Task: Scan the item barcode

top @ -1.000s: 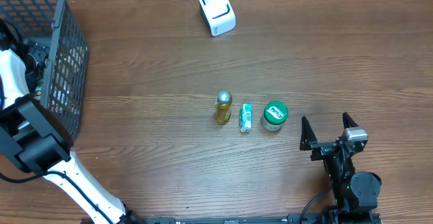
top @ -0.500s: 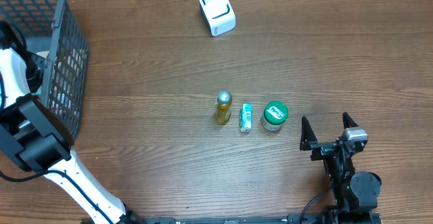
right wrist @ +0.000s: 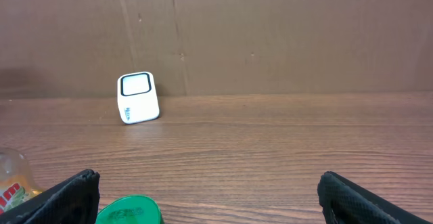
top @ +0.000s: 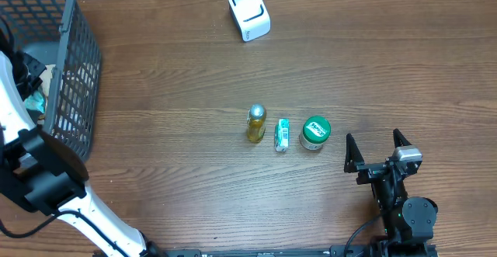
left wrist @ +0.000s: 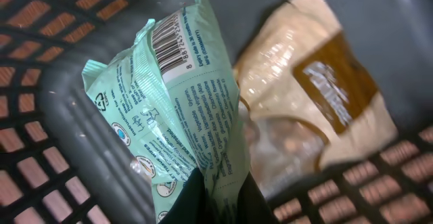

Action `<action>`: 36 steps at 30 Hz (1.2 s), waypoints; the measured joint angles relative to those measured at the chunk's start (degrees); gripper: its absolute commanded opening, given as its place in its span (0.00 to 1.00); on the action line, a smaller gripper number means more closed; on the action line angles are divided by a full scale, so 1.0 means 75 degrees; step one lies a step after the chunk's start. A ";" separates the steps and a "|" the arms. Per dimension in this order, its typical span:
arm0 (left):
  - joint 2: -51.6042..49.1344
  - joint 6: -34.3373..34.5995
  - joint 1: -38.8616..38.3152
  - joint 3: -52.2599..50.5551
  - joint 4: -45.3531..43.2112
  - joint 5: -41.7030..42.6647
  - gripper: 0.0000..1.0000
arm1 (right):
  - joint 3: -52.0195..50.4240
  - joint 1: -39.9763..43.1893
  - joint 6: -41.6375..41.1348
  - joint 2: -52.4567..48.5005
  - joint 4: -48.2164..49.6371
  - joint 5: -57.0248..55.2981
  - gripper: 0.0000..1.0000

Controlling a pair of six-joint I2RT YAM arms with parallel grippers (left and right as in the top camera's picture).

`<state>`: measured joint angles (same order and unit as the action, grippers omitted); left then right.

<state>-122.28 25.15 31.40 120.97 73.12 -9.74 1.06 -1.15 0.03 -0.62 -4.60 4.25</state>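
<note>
The mint-green tissue packet is pinched only by its lower edge in my left gripper, so next I open, reach deeper and grab its body nearer the barcode (left wrist: 181,107).
Inside the grey mesh basket (left wrist: 67,116), my left gripper (left wrist: 218,191) is shut on the lower edge of a mint-green tissue packet (left wrist: 179,109). The packet stands up from the fingers, and its barcode (left wrist: 170,45) shows near the top. In the overhead view the basket (top: 78,55) is at the far left with the left arm (top: 12,109) reaching into it. The white scanner (top: 249,13) stands at the back of the table. My right gripper (top: 379,150) rests at the front right, open and holding nothing.
A tan snack packet (left wrist: 318,95) lies in the basket beside the green one. At mid-table stand a yellow bottle (top: 255,123), a small green-and-white carton (top: 282,134) and a green-lidded can (top: 315,132), just left of the right gripper.
My left gripper has gone from open to shut, taking hold of the green packet, and the arm has risen and moved sideways. The right arm has not moved.
</note>
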 measured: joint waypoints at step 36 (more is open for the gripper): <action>0.0009 -0.1851 -0.0460 -0.0146 -0.0026 0.0851 0.99 | 0.0000 0.0000 0.0003 0.0000 0.0000 0.0003 1.00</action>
<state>-122.21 11.27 27.94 119.87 72.93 -3.36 1.06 -1.15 0.05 -0.62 -4.60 4.27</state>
